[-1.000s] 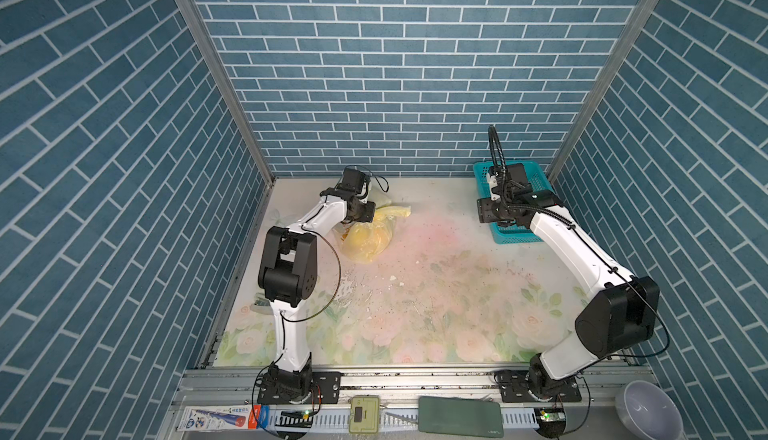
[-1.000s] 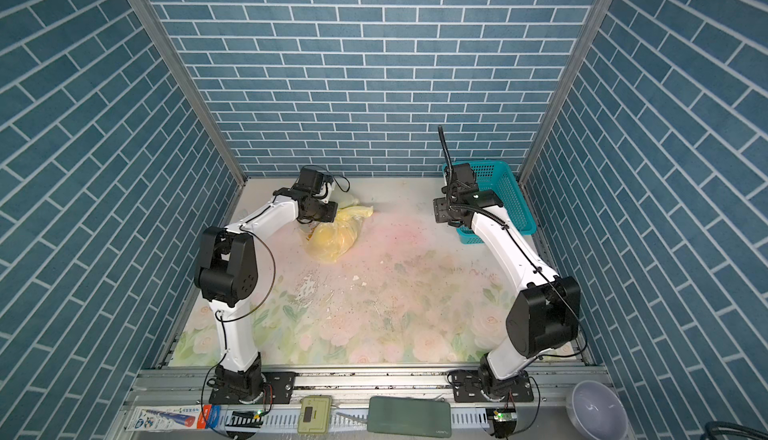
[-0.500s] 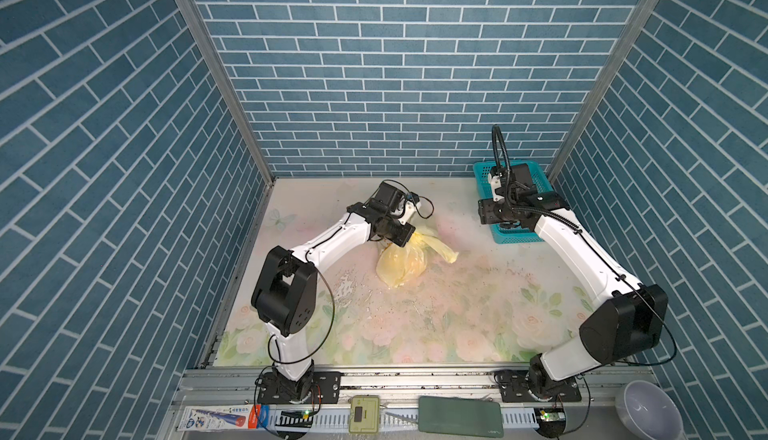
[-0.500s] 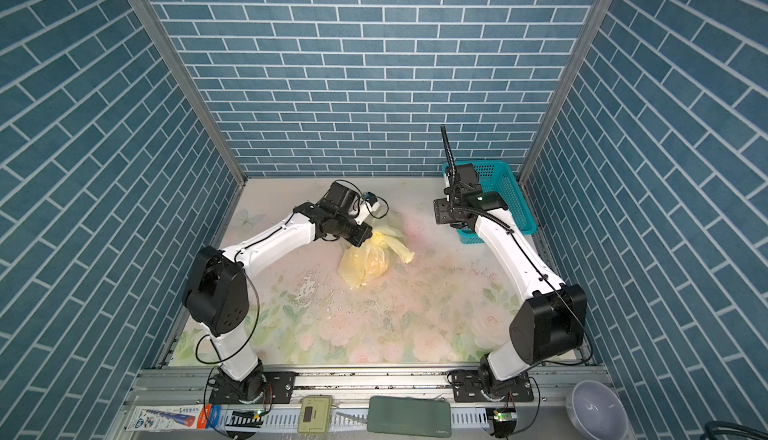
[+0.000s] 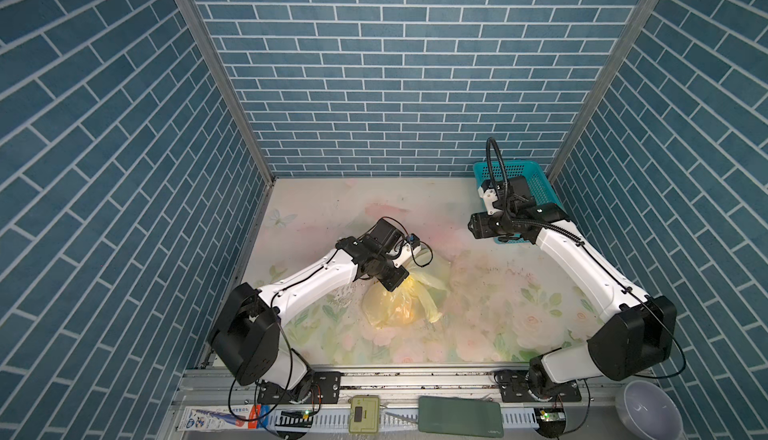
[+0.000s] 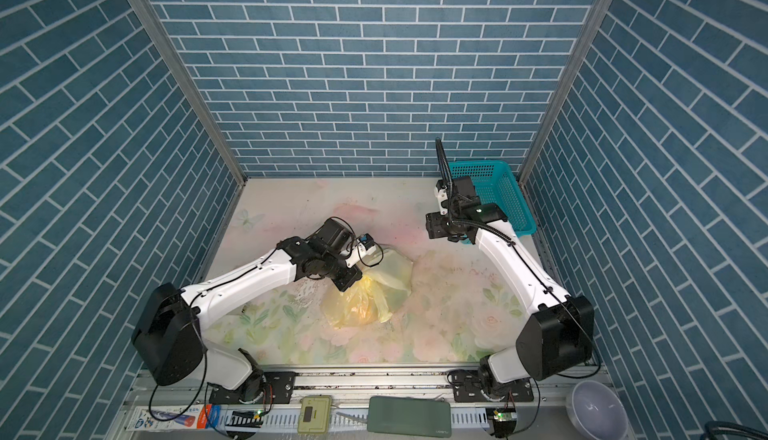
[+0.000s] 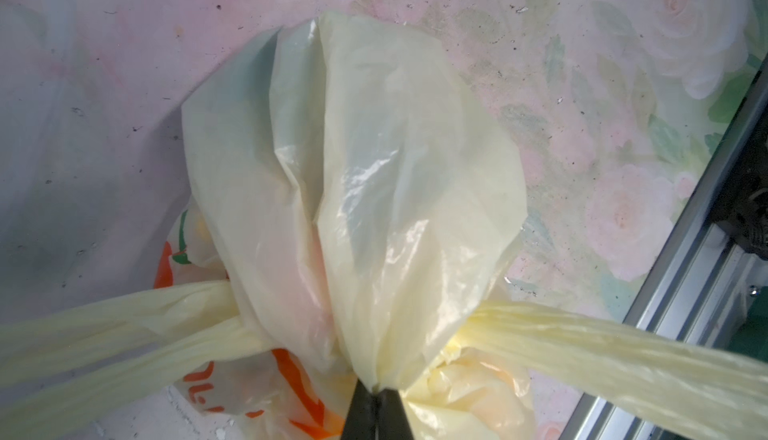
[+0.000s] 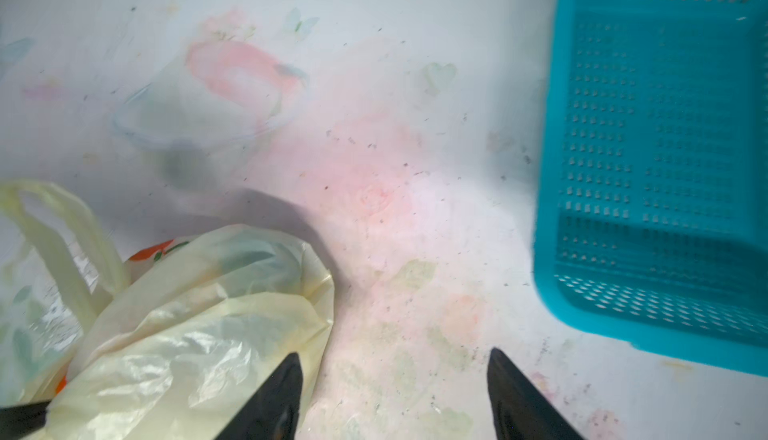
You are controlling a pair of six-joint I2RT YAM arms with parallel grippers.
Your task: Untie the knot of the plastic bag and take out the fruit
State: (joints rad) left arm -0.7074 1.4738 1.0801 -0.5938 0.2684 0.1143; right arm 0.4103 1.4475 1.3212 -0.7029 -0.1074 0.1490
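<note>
My right gripper needs to take the bag's puffed film, since it covers the knot, while my left gripper grips the bag again beside the knot [image 7: 438, 382].
The pale yellow plastic bag [image 5: 401, 307] [image 6: 365, 298] sits mid-table on the floral mat, its top drawn up. My left gripper [image 7: 376, 390] [image 5: 394, 283] is shut on a pinch of the bag's film. In the left wrist view two handle strips [image 7: 602, 346] run out sideways from behind the puffed film, which mostly covers the knot between them. The fruit is hidden inside; only a yellow-orange glow shows through. My right gripper [image 8: 392, 375] [image 5: 474, 225] hangs open and empty above the mat, between the bag [image 8: 199, 334] and the basket. One finger [image 8: 278, 396] is beside the bag's edge.
A teal perforated basket [image 5: 536, 180] [image 6: 509, 192] [image 8: 665, 167] stands at the back right corner, just behind my right wrist. The metal front rail [image 7: 685, 275] runs near the bag. A grey bowl [image 5: 648, 413] and a green pad [image 5: 459, 415] lie beyond the rail.
My left gripper has carried the bag from the back left to the middle of the table, nearer the front. The right arm has shifted only slightly and stays open.
</note>
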